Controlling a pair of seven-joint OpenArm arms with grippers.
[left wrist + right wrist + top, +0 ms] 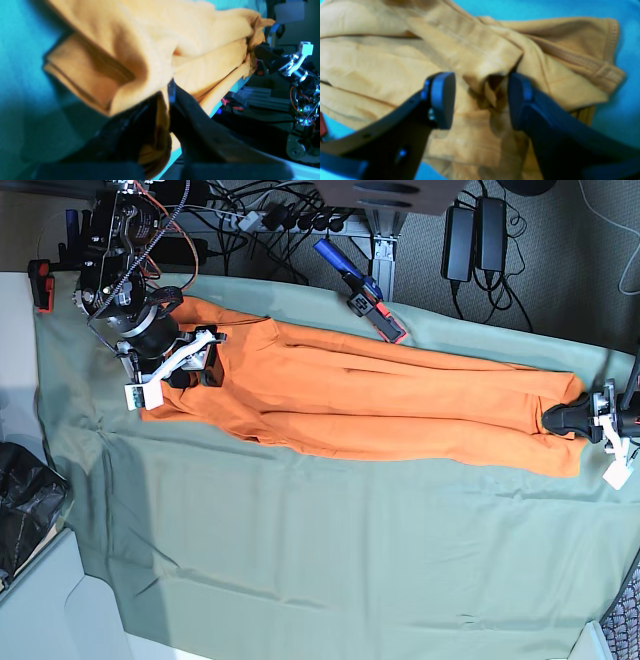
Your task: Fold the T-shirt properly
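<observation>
The T-shirt's far corner lies loose by my left fingers, so they should take the T-shirt's end closer to that corner (563,445) before folding.
The orange T-shirt (380,405) lies stretched out long across the sage-green sheet (300,550), bunched at both ends. At its right end in the base view, my left gripper (562,418) holds the cloth. The left wrist view shows a bunch of the T-shirt (140,50) pinched between the nearly closed dark fingers of that gripper (167,96). At the left end, my right gripper (195,365) rests on the shirt. In the right wrist view this gripper (481,100) stands open, its pads either side of a raised fold of the T-shirt (480,62) without squeezing it.
A blue and red clamp tool (365,298) lies on the sheet's far edge, just behind the shirt. A red object (40,285) sits at the far left corner. A black bag (25,500) lies off the sheet's left side. Cables and power bricks (470,230) are behind the table.
</observation>
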